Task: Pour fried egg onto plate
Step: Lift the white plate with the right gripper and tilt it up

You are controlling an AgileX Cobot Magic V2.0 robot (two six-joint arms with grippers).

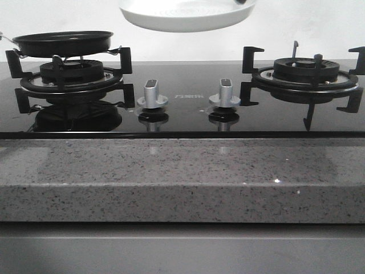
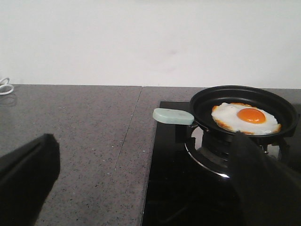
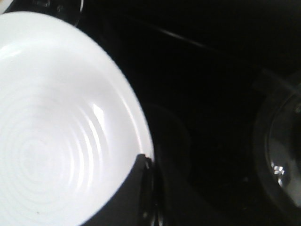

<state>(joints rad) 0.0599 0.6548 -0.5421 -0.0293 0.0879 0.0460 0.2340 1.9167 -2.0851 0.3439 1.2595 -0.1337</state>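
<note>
The robot's left gripper needs to close on the pale green handle (image 1: 3, 36) (image 2: 173, 116) of the black pan, so that the fried egg can be poured onto the plate.
The fried egg (image 2: 244, 118), white with an orange yolk, lies in a round black pan (image 2: 202, 106) on the left burner. The pan also shows in the front view (image 1: 63, 43), where its rim hides the egg. Its pale green handle (image 2: 173, 116) points toward the counter. My left gripper (image 2: 146, 188) is open and empty, short of the handle, its fingers (image 2: 28, 169) wide apart. The white plate (image 1: 188, 14) hangs in the air above the stove's middle. My right gripper (image 3: 149, 169) is shut on the plate's rim (image 3: 136, 122).
The black glass stove (image 1: 182, 117) has two silver knobs (image 1: 152, 96) in the middle and a bare right burner (image 1: 305, 74). A speckled grey counter (image 1: 182, 177) runs along the front and to the left of the stove (image 2: 75, 122). A white wall stands behind.
</note>
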